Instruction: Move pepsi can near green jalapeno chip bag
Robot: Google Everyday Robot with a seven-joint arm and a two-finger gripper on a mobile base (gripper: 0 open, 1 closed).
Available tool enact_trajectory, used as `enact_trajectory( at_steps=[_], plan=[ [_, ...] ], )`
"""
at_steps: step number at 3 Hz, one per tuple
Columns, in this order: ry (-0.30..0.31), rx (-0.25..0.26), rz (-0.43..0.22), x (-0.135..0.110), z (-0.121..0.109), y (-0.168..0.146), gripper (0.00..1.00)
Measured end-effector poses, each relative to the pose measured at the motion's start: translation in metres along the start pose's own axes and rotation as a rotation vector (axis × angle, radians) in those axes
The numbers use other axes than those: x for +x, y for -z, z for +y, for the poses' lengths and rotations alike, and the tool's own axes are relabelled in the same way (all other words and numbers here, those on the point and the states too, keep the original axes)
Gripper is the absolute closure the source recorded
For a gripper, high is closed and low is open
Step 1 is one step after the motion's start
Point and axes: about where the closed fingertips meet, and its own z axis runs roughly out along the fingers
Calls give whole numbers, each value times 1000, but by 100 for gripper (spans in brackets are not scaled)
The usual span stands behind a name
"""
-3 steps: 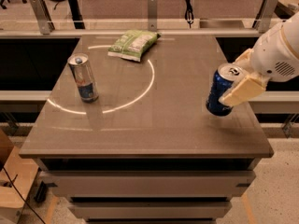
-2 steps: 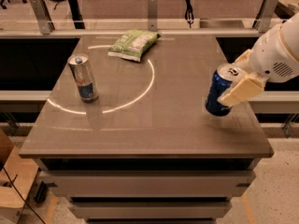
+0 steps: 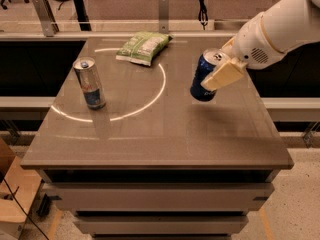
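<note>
The robot's gripper needs to let go of the pepsi can where the bright ring ends (image 3: 165, 70), close beside the green jalapeno chip bag.
The pepsi can (image 3: 202, 79), dark blue with a silver top, is tilted and held off the table surface at the right middle of the table. My gripper (image 3: 220, 70) is shut on it, with a cream finger (image 3: 223, 75) across its right side and the white arm reaching in from the upper right. The green jalapeno chip bag (image 3: 143, 47) lies flat at the back middle of the table, up and left of the can, well apart from it.
A taller, slimmer silver-and-blue can (image 3: 89, 83) stands upright at the left. The brown table (image 3: 160, 139) has a bright ring of light on its top. Its right edge runs just below my arm. Cardboard (image 3: 12, 194) sits on the floor at lower left.
My gripper has carried the pepsi can up and to the left, off the right edge area toward the table's middle. The chip bag and the slim can have not moved.
</note>
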Motion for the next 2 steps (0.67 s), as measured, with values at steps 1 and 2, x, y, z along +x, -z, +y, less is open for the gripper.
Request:
enact_trajectory(
  at_steps=[1,2],
  plan=[
    [-24,18,-31,-25,-30,-26,100],
    [-69,37,-26,-38,-64,-56,100]
  ],
)
